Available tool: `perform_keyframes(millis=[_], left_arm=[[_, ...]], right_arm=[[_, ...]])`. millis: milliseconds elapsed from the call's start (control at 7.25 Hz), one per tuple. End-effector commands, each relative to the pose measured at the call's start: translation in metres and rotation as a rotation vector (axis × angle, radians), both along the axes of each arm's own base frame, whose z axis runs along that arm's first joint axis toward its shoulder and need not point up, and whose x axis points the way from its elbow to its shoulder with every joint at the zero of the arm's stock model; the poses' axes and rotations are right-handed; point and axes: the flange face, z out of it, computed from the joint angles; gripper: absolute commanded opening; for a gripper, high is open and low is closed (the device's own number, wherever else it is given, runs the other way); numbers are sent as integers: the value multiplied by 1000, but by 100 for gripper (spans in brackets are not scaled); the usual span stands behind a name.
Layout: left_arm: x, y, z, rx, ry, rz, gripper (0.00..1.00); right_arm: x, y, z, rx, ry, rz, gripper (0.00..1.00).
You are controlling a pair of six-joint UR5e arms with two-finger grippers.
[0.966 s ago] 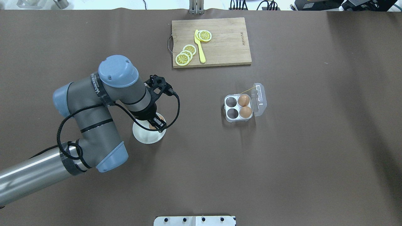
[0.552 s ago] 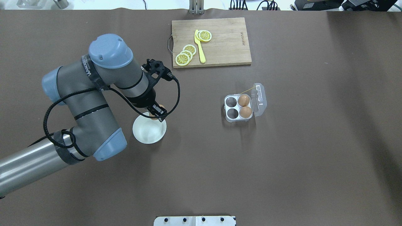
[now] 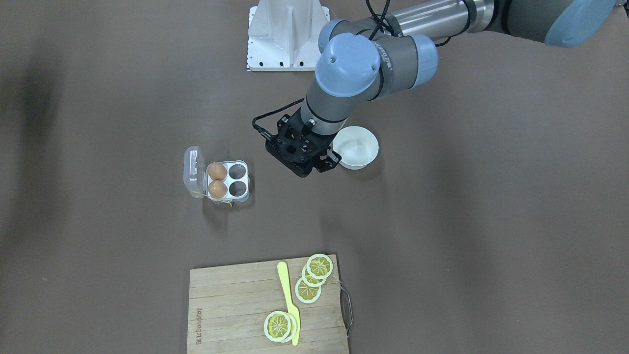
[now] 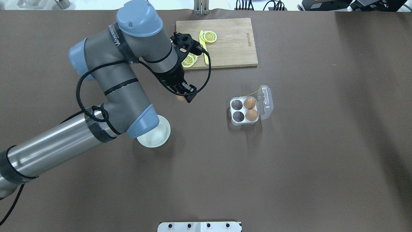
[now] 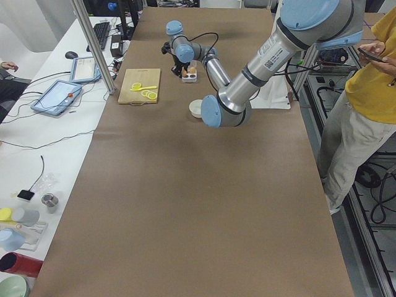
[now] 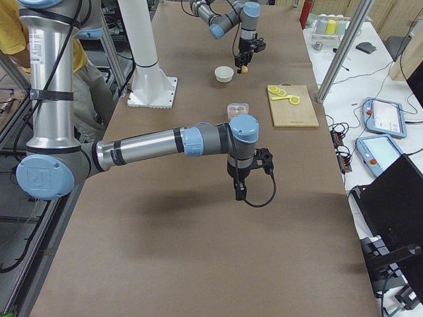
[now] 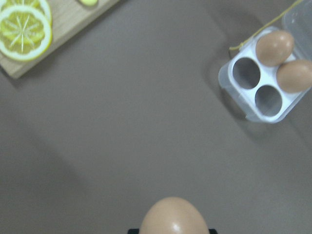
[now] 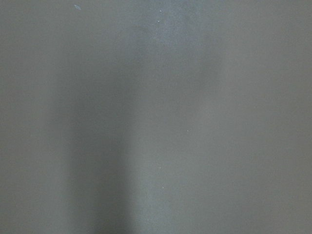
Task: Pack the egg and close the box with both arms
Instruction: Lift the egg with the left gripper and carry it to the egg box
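Observation:
Next, my left gripper lets go of the egg in the empty box cell farther from the cutting board (image 3: pixel 237 171) (image 7: pixel 268 101).
My left gripper (image 4: pixel 184 96) is shut on a light orange-brown egg (image 4: pixel 181 98) and holds it above the table, between the white bowl (image 4: pixel 158 136) and the box (image 4: pixel 244 111). The egg fills the bottom of the left wrist view (image 7: pixel 174 218). The clear box is open, its lid (image 4: pixel 266 101) folded to the right. Two eggs (image 4: pixel 249 103) fill its right cells; its two left cells are empty. The box also shows in the left wrist view (image 7: pixel 265 80). My right gripper (image 6: pixel 239 193) shows only in the exterior right view, high over bare table; I cannot tell whether it is open or shut.
A wooden cutting board (image 4: pixel 228 45) with lemon slices (image 4: pixel 209 36) and a yellow knife (image 4: pixel 204 48) lies at the far side. The white bowl (image 3: pixel 355 147) holds nothing. A white base (image 3: pixel 287 34) stands at the robot's edge.
My left gripper has lifted the egg out of the white bowl and carried it away from the robot and to the right, toward the box. The box has not moved.

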Motion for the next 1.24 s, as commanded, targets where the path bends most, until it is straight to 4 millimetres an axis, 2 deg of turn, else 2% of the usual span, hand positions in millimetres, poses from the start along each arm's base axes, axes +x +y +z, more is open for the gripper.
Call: perform_keyframes(millis=[0, 138, 276, 414, 552, 690, 1103], left_arm=[[33, -30, -21, 12, 32, -24, 21], [48, -40, -26, 12, 37, -26, 21], [53, -39, -31, 13, 38, -21, 21], [65, -32, -29, 23, 34, -17, 21], [90, -28, -30, 51, 20, -30, 21], [106, -21, -27, 59, 15, -23, 21], [131, 2, -40, 84, 11, -12, 21]], right_arm=[[0, 0, 0, 1, 0, 0, 100], [0, -1, -2, 5, 1, 0, 100], [0, 0, -6, 12, 0, 0, 100], [-1, 0, -6, 12, 0, -2, 100], [-2, 0, -6, 15, 2, -6, 100], [-2, -2, -10, 24, 5, -5, 100], [-8, -5, -13, 31, 10, -18, 100]])
